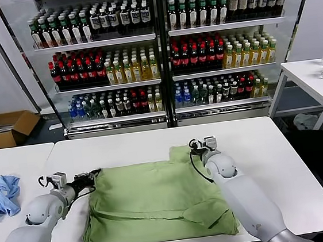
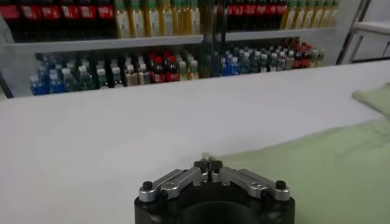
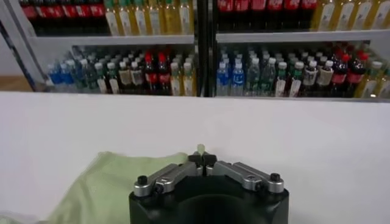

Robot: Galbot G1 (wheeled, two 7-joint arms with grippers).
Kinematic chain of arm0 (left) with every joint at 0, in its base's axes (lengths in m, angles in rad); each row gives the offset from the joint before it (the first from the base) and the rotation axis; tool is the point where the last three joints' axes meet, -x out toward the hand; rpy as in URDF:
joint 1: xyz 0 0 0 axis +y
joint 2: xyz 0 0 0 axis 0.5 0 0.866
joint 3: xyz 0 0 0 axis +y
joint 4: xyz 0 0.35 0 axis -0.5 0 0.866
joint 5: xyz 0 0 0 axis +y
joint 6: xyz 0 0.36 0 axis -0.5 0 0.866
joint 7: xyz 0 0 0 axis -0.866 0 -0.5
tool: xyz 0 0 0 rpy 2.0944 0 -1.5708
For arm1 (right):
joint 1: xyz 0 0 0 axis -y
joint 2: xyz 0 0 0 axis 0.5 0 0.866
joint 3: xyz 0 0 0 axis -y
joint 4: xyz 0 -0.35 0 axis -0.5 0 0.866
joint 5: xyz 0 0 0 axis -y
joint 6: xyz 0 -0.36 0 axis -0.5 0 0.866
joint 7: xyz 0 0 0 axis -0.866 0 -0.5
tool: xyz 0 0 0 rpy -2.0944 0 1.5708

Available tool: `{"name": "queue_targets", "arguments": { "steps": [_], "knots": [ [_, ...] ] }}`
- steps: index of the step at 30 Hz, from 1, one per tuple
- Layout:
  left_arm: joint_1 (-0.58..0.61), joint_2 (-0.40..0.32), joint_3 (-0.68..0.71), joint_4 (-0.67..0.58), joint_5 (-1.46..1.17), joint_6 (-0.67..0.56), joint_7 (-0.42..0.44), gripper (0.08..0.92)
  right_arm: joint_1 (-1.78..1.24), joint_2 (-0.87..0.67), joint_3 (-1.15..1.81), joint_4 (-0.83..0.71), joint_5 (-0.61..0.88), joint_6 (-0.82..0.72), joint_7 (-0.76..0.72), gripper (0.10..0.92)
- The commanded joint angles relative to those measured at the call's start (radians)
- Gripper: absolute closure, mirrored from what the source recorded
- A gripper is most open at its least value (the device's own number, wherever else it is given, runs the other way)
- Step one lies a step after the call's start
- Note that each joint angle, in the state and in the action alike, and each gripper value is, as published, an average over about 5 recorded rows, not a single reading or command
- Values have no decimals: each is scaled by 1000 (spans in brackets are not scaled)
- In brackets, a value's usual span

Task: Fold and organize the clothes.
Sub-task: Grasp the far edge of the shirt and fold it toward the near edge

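Next, my right gripper lets go of the shirt's far corner on the folded near part (image 1: 223, 200), close to the shirt's side edge.
The clothes, a light green shirt (image 1: 152, 200), lie spread flat on the white table (image 1: 282, 166) with the near part folded over. My left gripper (image 1: 96, 174) is at the shirt's far left corner. In the left wrist view that gripper (image 2: 208, 163) is shut, with a sliver of the shirt (image 2: 317, 164) pinched at its tips. My right gripper (image 1: 195, 147) is at the shirt's far right corner. Seen from the right wrist, this gripper (image 3: 202, 158) is shut on the shirt (image 3: 103, 182), and a small nub of green cloth pokes out between the tips.
A crumpled light blue cloth (image 1: 0, 195) lies on the neighbouring table to the left. Glass-fronted shelves of bottles (image 1: 160, 57) stand behind the table. A cardboard box (image 1: 6, 128) sits on the floor at the left, and a side table (image 1: 313, 79) stands at the right.
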Motion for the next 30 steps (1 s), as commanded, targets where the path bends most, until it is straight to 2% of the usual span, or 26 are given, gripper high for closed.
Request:
{"name": "queue_targets", "arguments": {
  "steps": [1, 4, 10, 14, 20, 30],
  "knots": [
    [234, 69, -107, -305, -82, -17, -110, 915, -192, -96, 42, 435, 89, -43, 54, 919],
    [316, 64, -152, -357, -79, -24, -115, 915, -281, -131, 65, 540, 88, -49, 62, 919],
    [411, 42, -220, -367, -73, -45, -104, 915, -466, -182, 127, 696, 81, -49, 81, 919],
    [455, 33, -254, -365, -68, -52, -88, 915, -581, -185, 185, 747, 55, -48, 75, 919],
    [529, 61, -338, -396, -64, -47, -1, 915, -660, -203, 217, 793, 27, -47, 62, 919],
    [565, 59, -346, -422, -54, -17, 10, 915, -760, -221, 260, 878, -7, -49, 71, 919]
  ]
}}
